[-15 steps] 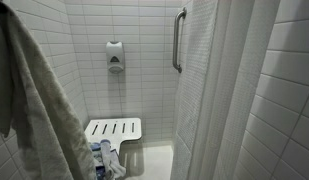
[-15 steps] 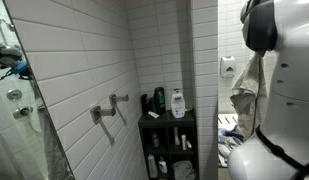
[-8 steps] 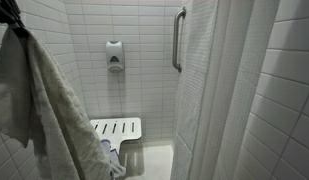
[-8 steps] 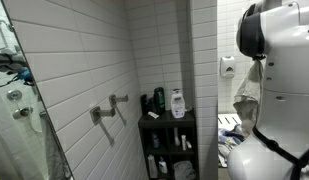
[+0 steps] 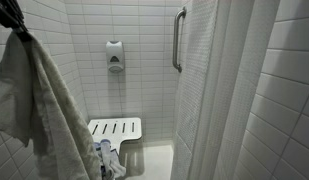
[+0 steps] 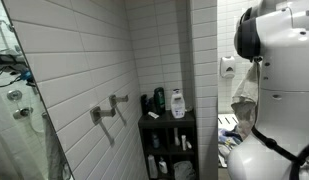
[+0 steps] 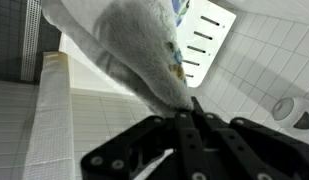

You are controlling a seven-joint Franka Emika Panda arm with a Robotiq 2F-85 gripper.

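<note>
The grey towel will lie in a heap [image 5: 82, 159] next to the blue and white cloth by the shower seat once my gripper releases it.
My gripper [image 7: 189, 106] is shut on a grey terry towel [image 7: 134, 45], pinching one edge between its black fingers. In an exterior view the gripper [image 5: 6, 14] is at the top left corner, and the towel [image 5: 39, 105] hangs down from it along the tiled wall. In an exterior view the towel [image 6: 244, 100] shows partly behind my white arm [image 6: 284, 90]. A white slatted shower seat [image 5: 114, 128] is below and beyond the towel; it also shows in the wrist view [image 7: 208, 35].
A soap dispenser [image 5: 114, 55] and a grab bar [image 5: 178, 38] are on the back wall. A white shower curtain [image 5: 219, 90] hangs beside them. A blue and white cloth [image 5: 106, 160] lies on the seat. A black shelf with bottles [image 6: 166, 120] and two wall hooks [image 6: 109, 108] are outside the stall.
The gripper has come into view at the top left, and the towel has come down and swung right, now hanging in a bunched fold. My arm shifted slightly.
</note>
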